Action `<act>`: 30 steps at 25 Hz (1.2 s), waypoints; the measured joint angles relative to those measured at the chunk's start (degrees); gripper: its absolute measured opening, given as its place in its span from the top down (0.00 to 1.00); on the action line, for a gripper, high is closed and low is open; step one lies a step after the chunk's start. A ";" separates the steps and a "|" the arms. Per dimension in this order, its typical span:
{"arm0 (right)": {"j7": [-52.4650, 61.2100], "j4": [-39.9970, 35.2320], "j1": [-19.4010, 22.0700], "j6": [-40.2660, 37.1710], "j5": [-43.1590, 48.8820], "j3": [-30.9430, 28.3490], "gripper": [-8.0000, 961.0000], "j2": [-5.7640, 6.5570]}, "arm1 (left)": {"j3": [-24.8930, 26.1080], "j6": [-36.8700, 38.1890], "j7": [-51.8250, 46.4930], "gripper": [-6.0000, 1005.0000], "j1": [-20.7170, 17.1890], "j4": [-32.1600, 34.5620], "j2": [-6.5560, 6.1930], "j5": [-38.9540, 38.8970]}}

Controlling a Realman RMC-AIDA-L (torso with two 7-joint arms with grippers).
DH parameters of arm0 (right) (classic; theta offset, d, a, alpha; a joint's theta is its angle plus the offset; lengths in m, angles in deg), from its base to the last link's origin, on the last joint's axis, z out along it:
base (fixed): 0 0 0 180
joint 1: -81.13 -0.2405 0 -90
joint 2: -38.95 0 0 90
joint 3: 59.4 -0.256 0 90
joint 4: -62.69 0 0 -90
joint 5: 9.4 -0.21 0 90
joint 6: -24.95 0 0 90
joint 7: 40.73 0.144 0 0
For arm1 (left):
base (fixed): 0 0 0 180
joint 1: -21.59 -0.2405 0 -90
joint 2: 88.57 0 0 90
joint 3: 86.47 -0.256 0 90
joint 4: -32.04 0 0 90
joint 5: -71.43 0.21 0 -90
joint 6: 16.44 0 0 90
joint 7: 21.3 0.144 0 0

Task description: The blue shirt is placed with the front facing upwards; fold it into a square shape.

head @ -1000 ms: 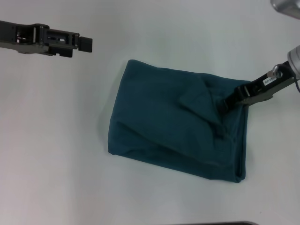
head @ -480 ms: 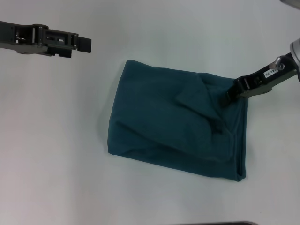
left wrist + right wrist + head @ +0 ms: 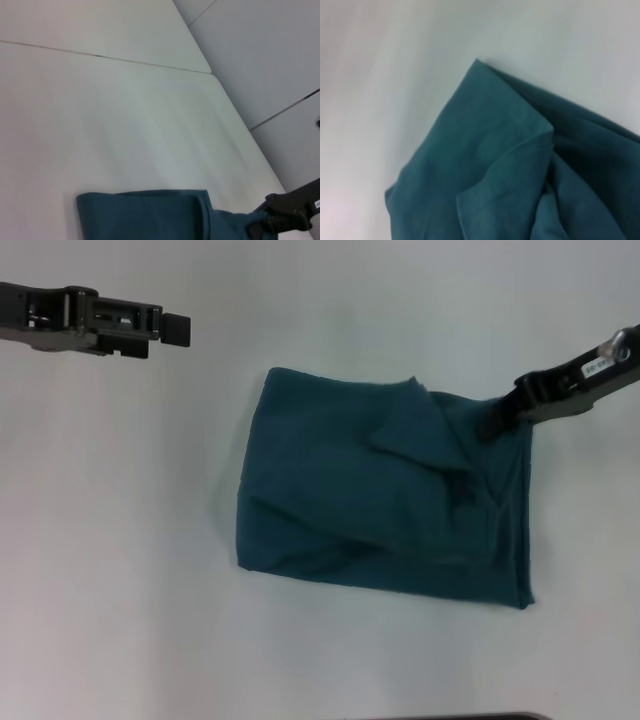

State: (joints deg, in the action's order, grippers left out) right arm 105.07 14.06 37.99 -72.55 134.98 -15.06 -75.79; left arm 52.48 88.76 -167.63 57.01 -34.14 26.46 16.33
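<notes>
The top layer is bunched up short of the blue shirt's outer edge, so the robot's right gripper should grab the cloth nearer the shirt's far corner [image 3: 522, 439] and pull it out.
The blue shirt [image 3: 370, 500] lies folded into a rough square on the white table [image 3: 120, 560], with a loose flap raised near its far right corner. My right gripper [image 3: 497, 421] is shut on that corner, and the cloth is drawn up toward it. The left wrist view shows the same corner of the shirt [image 3: 150, 215] with the right gripper [image 3: 261, 228] on it. In the right wrist view, folded layers of the shirt [image 3: 510, 175] fill the lower part of the picture, with bare table above. My left gripper [image 3: 178, 330] hangs over bare table at the far left, well away from the shirt.
A seam between table panels [image 3: 100, 55] runs across the far side. The table's right edge [image 3: 240, 117] drops off beyond the shirt. A dark strip [image 3: 450, 717] shows at the near edge of the head view.
My right gripper has moved away and to the right, dragging the shirt's far right corner with it. The right edge has straightened. The left arm has shifted slightly.
</notes>
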 joint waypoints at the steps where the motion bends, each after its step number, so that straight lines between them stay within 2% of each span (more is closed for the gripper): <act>1: 0.00 -0.18 0.03 -0.10 -0.01 -0.49 0.89 0.11 | 0.00 0.00 0.00 0.13 0.00 0.00 0.00 0.00; 8: 0.05 0.00 0.15 0.84 0.42 -2.39 0.89 0.51 | 0.00 0.01 0.00 0.13 0.00 0.00 0.01 -0.01; 21: 1.44 0.93 0.17 0.57 0.99 -1.37 0.89 1.18 | 0.00 0.02 0.34 0.13 -0.22 0.09 0.02 -0.01; 26: 0.70 0.92 0.17 0.54 1.00 -1.35 0.82 1.30 | 0.00 0.18 0.35 0.13 -0.39 0.09 0.02 -0.01; 30: 0.86 0.75 0.55 0.54 1.00 -1.37 0.74 2.25 | 0.00 0.26 0.39 0.13 -0.48 0.08 0.02 -0.01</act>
State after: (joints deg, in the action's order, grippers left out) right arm 105.93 14.80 38.54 -72.01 135.98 -16.42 -73.54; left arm 52.48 89.02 -167.24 56.54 -34.05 26.48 16.32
